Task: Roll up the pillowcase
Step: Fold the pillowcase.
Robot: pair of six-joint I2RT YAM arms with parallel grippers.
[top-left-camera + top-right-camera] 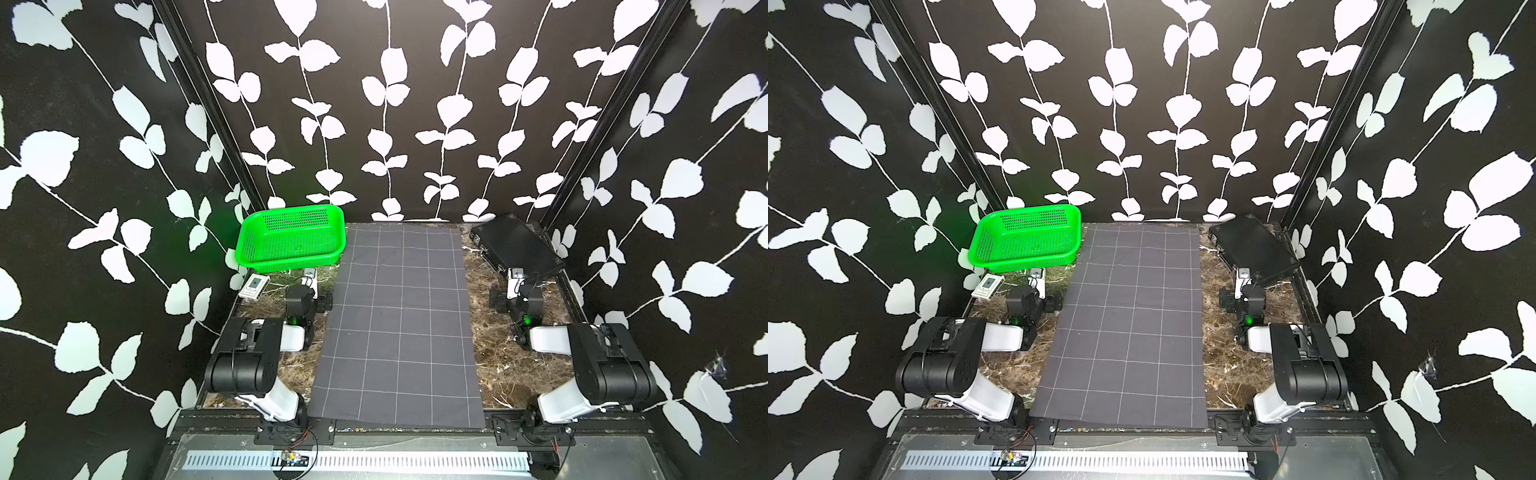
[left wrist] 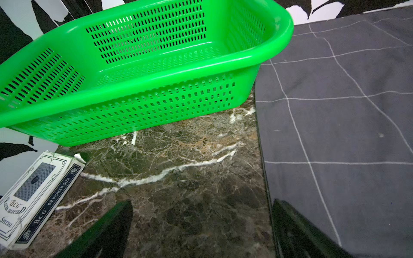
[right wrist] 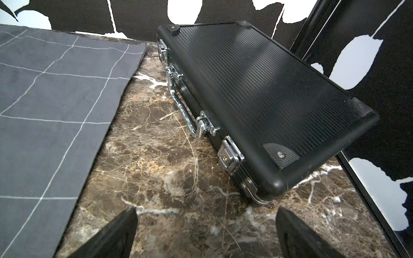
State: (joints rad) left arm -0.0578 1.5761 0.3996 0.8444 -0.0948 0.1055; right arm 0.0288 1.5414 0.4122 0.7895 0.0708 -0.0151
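I will close my right gripper on the pillowcase's long edge [image 1: 463, 250] [image 3: 127, 82] next to the black case, near the back corner of the pillowcase.
The pillowcase [image 1: 401, 328] [image 1: 1125, 328] lies flat and unrolled down the middle of the marble table, a dark grey cloth with thin white grid lines, reaching from the back wall to the front edge. My left gripper [image 1: 309, 276] [image 2: 202, 205] hovers open over bare marble just beside the cloth's left edge [image 2: 346, 134], holding nothing. On the other side my right gripper [image 1: 515, 276] [image 3: 207, 211] is open too, over marble between the pillowcase [image 3: 44, 100] and a black case, with nothing between its fingers.
A green perforated basket [image 1: 299, 243] [image 2: 156, 67] stands at the back left, touching the cloth's corner. A playing-card box [image 1: 254, 286] [image 2: 33, 196] lies in front of it. The rigid black case [image 1: 515, 245] [image 3: 268, 89] sits at the back right. Patterned walls enclose three sides.
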